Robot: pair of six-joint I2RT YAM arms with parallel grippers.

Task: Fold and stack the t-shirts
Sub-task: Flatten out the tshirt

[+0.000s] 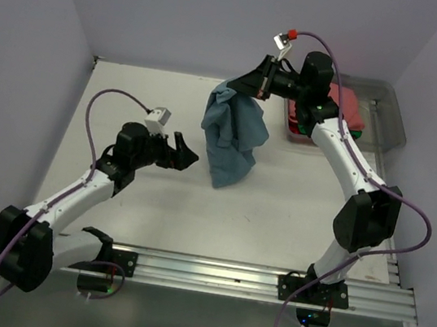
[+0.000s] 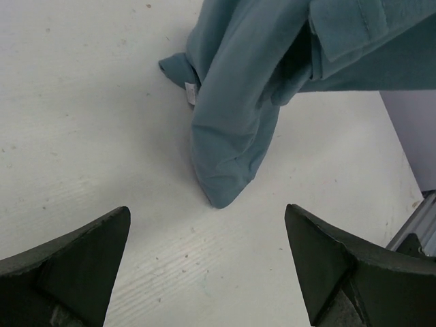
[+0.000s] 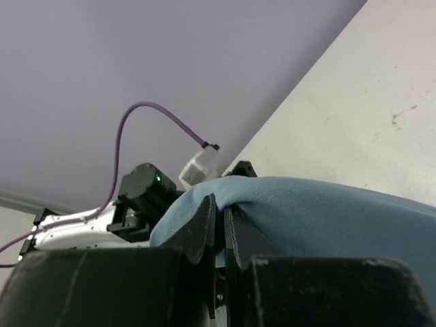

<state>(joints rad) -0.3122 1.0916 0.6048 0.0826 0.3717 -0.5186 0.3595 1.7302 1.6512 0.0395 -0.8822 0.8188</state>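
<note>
The lower tip (image 1: 217, 180) (image 2: 223, 192) of the slate-blue t-shirt hangs near the table. My left gripper will go there next and close on it.
A slate-blue t-shirt (image 1: 231, 132) hangs bunched from my right gripper (image 1: 245, 85), which is shut on its top edge high over the back of the table. Its lower tip (image 2: 221, 197) hangs clear above the white table. In the right wrist view the blue cloth (image 3: 327, 211) drapes over the pinched jaws of my right gripper (image 3: 221, 208). My left gripper (image 1: 186, 152) stands open, low over the table just left of the hanging shirt, with nothing between its fingers (image 2: 82, 252). Red and green t-shirts (image 1: 346, 108) lie in a bin at the back right.
A clear plastic bin (image 1: 386, 115) sits at the back right corner, behind my right arm. Lilac walls close in the table on three sides. A metal rail (image 1: 266, 282) runs along the near edge.
</note>
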